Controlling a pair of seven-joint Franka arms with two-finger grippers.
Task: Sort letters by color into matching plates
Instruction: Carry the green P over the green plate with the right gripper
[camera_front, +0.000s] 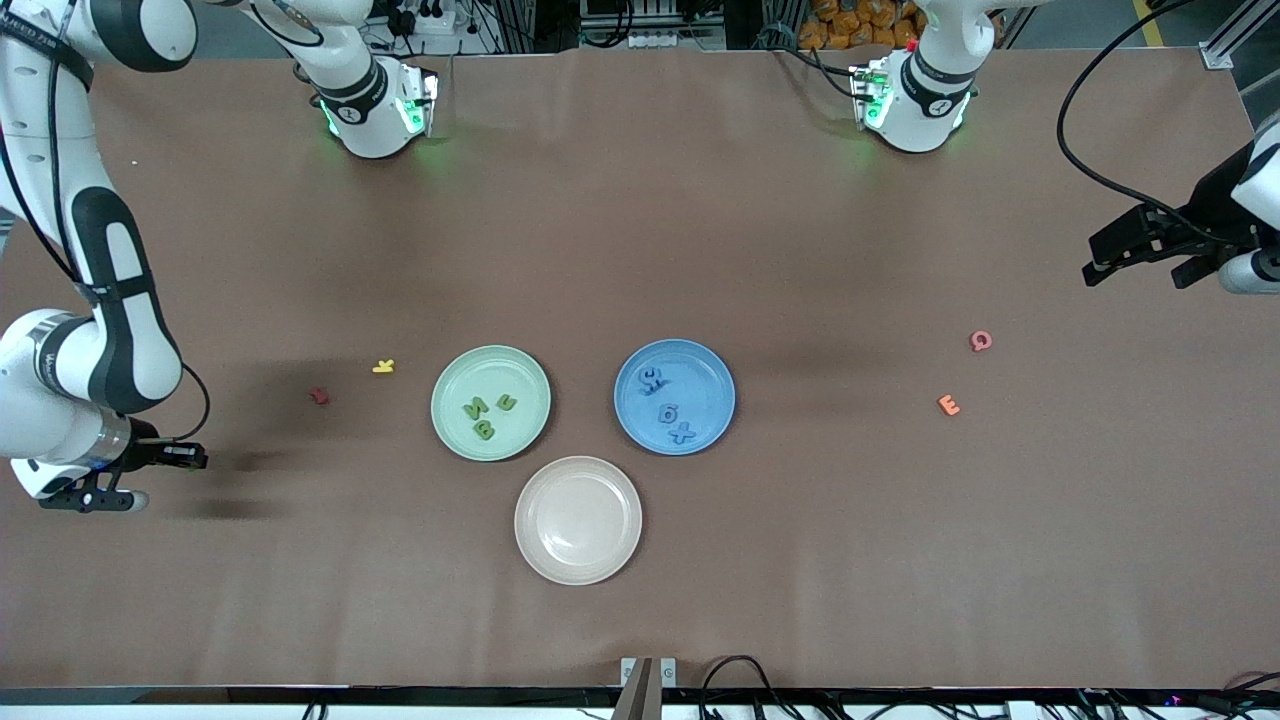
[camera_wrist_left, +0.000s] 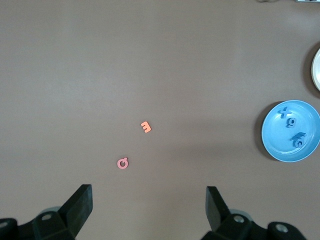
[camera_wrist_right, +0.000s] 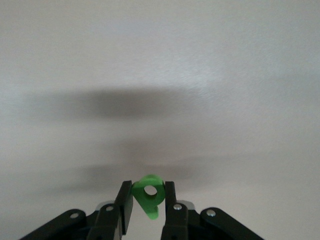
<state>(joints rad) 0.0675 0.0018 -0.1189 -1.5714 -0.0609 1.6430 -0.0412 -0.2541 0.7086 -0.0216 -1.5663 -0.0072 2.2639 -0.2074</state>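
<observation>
The bright green letter, now held over bare table, will be released by my right gripper in the gap (camera_front: 492, 412) among the green letters on the pale green plate.
My right gripper (camera_wrist_right: 148, 200) is shut on a bright green letter (camera_wrist_right: 148, 194) with a round hole, held over bare table at the right arm's end (camera_front: 190, 460). The pale green plate (camera_front: 522, 372) holds three green letters (camera_front: 485, 430). The blue plate (camera_front: 708, 368) holds blue letters (camera_front: 682, 433), and it also shows in the left wrist view (camera_wrist_left: 275, 142). My left gripper (camera_front: 1140, 268) is open and empty, up in the air over the left arm's end of the table (camera_wrist_left: 149, 205).
A white plate (camera_front: 578, 480) lies nearer the front camera than the two plates. A yellow letter (camera_front: 384, 366) and a red letter (camera_front: 320, 396) lie beside the green plate. A pink letter (camera_front: 981, 341) and an orange letter (camera_front: 948, 405) lie under the left gripper.
</observation>
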